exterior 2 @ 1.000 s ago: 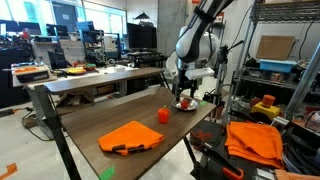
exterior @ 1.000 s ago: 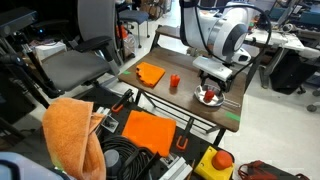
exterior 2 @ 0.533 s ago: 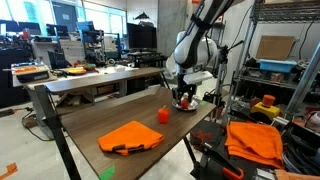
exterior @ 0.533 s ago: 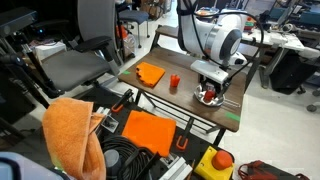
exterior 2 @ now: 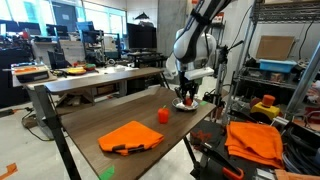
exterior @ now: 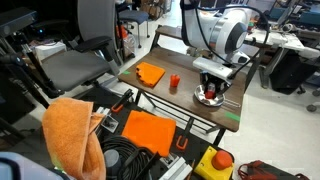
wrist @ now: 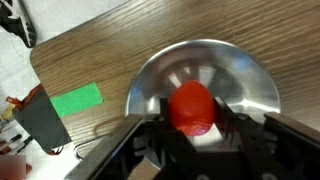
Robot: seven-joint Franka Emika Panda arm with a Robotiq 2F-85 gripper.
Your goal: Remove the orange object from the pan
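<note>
My gripper is going to set the orange object down on the bare wood (exterior: 209,74), which lies just beyond the silver pan.
The orange object (wrist: 192,108), a small red-orange lump, sits in the shiny silver pan (wrist: 245,80) in the wrist view. My gripper (wrist: 192,122) reaches down into the pan, and its two fingers are closed against the lump's sides. In both exterior views the gripper (exterior: 209,93) (exterior 2: 186,98) hangs low over the pan (exterior: 209,99) (exterior 2: 187,105) at one end of the wooden table; the lump shows only as a red spot (exterior: 209,95) under the fingers.
On the table stand a small upright orange-red bell pepper (exterior: 174,82) (exterior 2: 163,115) and a flat folded orange cloth (exterior: 151,73) (exterior 2: 130,136). A green tape patch (wrist: 76,100) lies beside the pan near the table edge. Chairs, cables and more orange cloths (exterior: 70,135) crowd the floor around it.
The fingers have closed from wide open onto the orange object. The arm dipped slightly toward the pan; pan, bell pepper and cloth have stayed put.
</note>
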